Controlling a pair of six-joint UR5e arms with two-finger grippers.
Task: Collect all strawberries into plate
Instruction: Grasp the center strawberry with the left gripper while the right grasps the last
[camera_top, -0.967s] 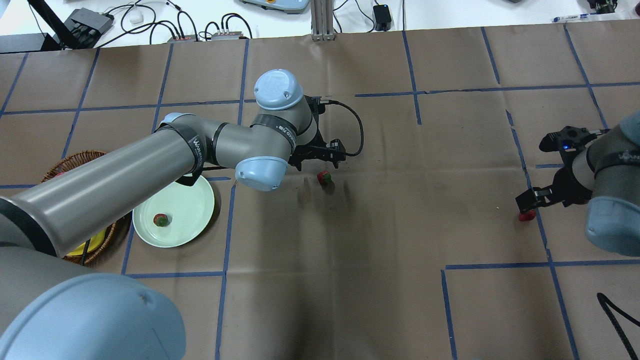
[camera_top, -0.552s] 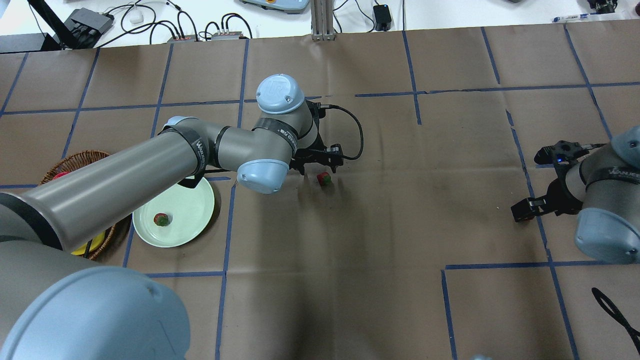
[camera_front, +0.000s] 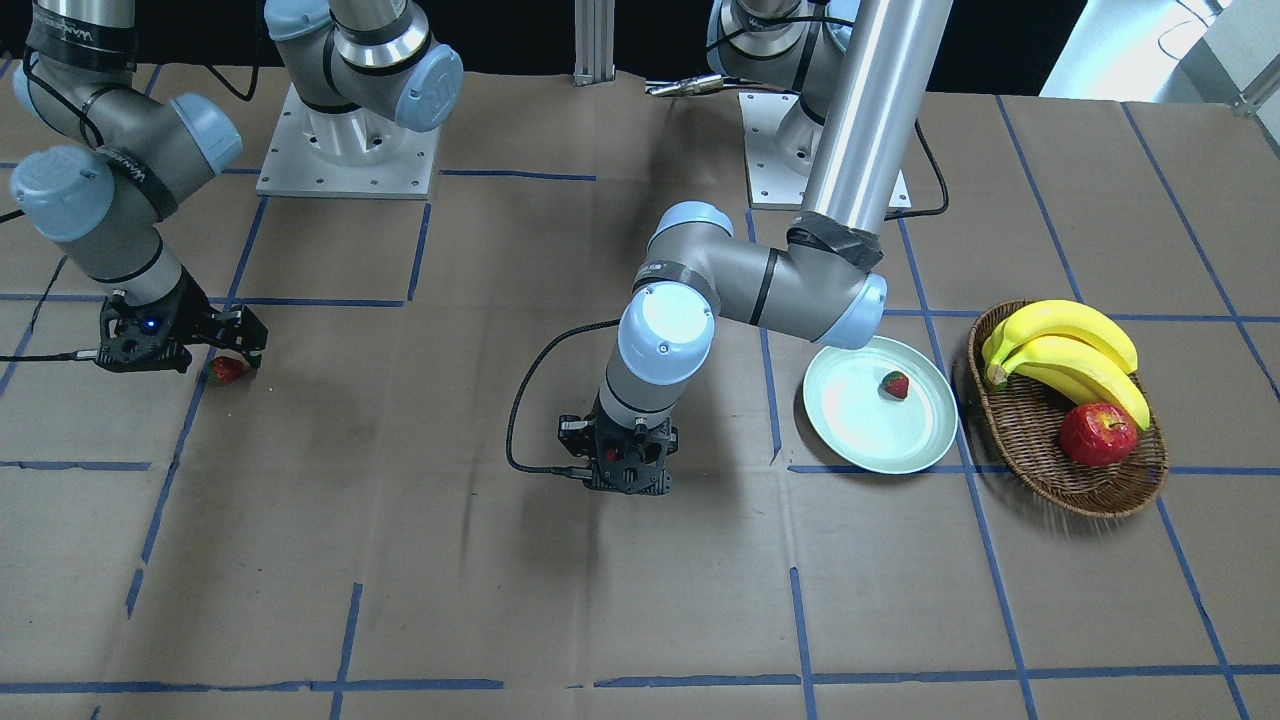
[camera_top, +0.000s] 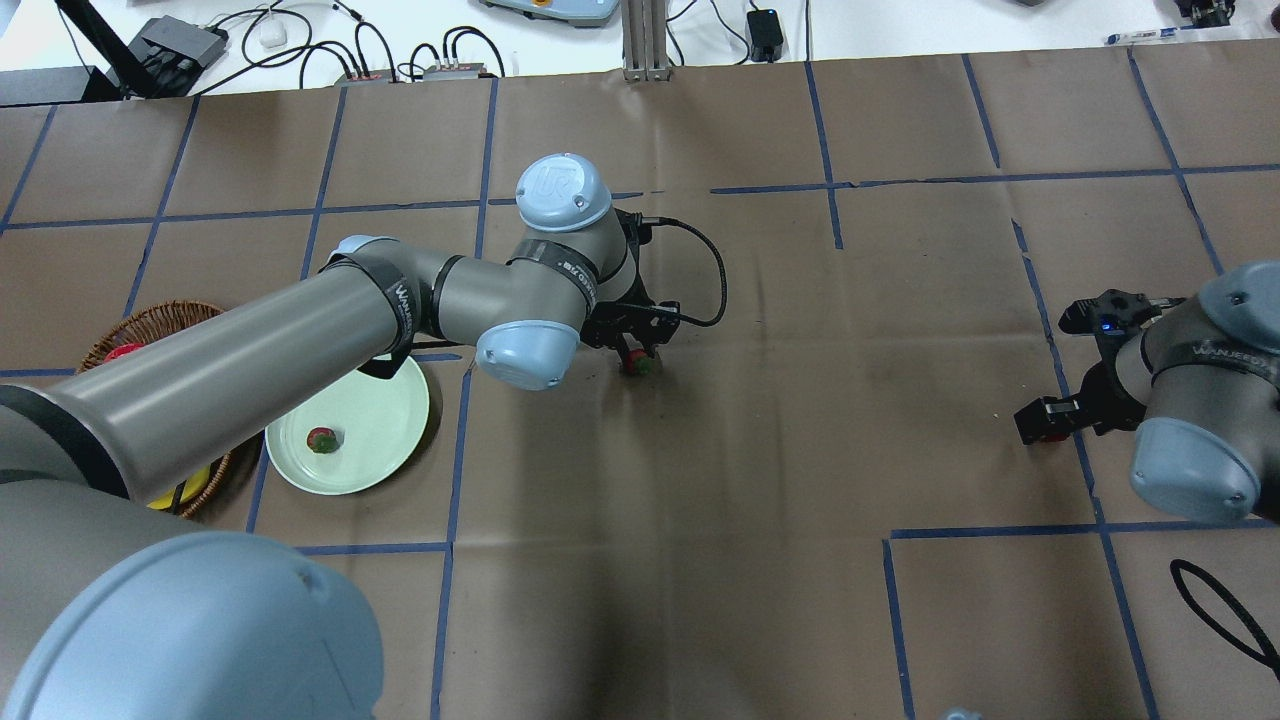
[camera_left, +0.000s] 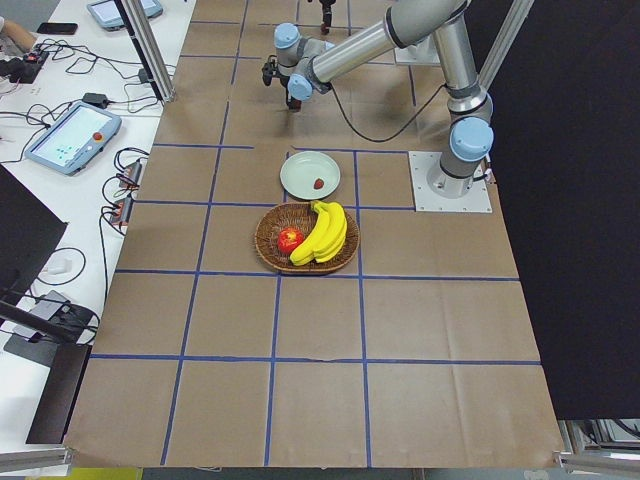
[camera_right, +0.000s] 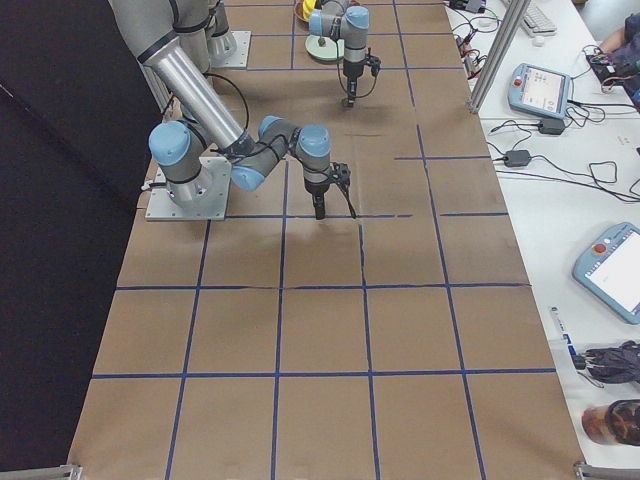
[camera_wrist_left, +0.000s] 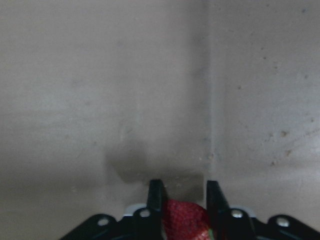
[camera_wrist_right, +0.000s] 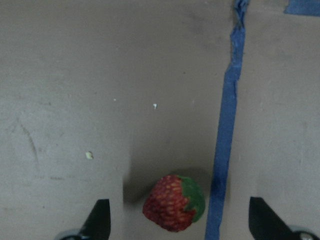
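Observation:
The strawberry in my left gripper should be let go on the mint-green plate (camera_front: 908, 421), beside the strawberry lying there.
One strawberry (camera_top: 321, 439) lies on the mint-green plate (camera_top: 375, 405), also seen from the front (camera_front: 894, 385) on the plate (camera_front: 855, 430). My left gripper (camera_top: 637, 352) is down at the table, shut on a second strawberry (camera_top: 637, 364); the left wrist view shows that strawberry (camera_wrist_left: 185, 220) pinched between the fingers (camera_wrist_left: 156, 200). My right gripper (camera_top: 1045, 425) is open and low over the third strawberry (camera_front: 226, 370). In the right wrist view this strawberry (camera_wrist_right: 174, 202) lies on the paper between the wide-apart fingers (camera_wrist_right: 100, 220), touching neither.
A brown wicker basket (camera_front: 1040, 465) with bananas (camera_front: 1070, 350) and a red apple (camera_front: 1098, 434) stands beside the plate, partly under my left arm in the overhead view. Blue tape lines (camera_wrist_right: 227, 125) cross the brown paper. A black cable (camera_top: 705, 270) trails from the left wrist.
My left gripper moved onto the middle strawberry and closed on it. My right gripper moved down and now covers the strawberry it stood beside.

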